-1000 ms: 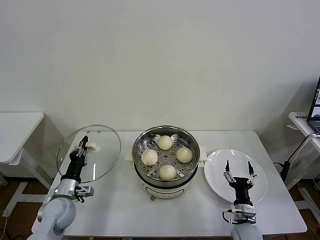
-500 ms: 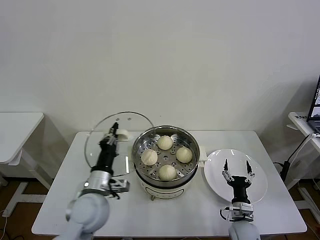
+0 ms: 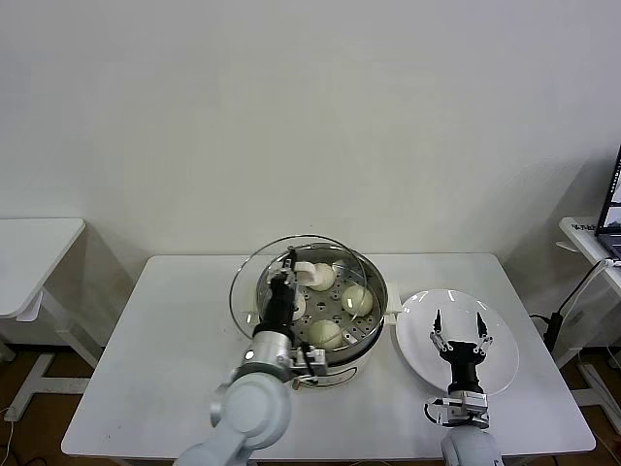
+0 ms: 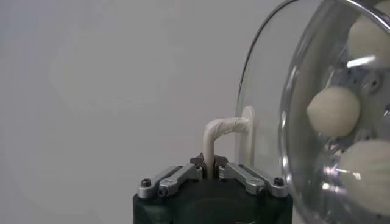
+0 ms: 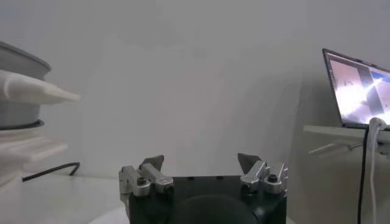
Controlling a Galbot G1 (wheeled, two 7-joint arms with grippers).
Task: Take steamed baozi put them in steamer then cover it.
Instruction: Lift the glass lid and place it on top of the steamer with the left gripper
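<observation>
My left gripper has the clear glass cover. It will release it on the steel steamer's rim, centered over the cream baozi (image 3: 322, 296).
The steel steamer (image 3: 374, 291) on its white base stands mid-table with several cream baozi (image 3: 357, 300) on its perforated tray. My left gripper (image 3: 289, 262) is shut on the white handle (image 4: 220, 130) of the clear glass cover (image 3: 250, 282), which it holds roughly level above the steamer's left part. In the left wrist view the baozi (image 4: 332, 111) show through the cover's glass (image 4: 268, 115). My right gripper (image 3: 460, 325) is open and empty above the white plate (image 3: 500, 374); its jaws (image 5: 200, 165) stand wide apart.
The white plate lies right of the steamer, close to its side handle (image 3: 392, 313). A laptop (image 5: 356, 85) sits on a side table at the far right. Another white table (image 3: 34, 248) stands to the left.
My left arm has carried the glass cover rightwards from the table's left side to above the steamer. The right gripper has stayed over the plate.
</observation>
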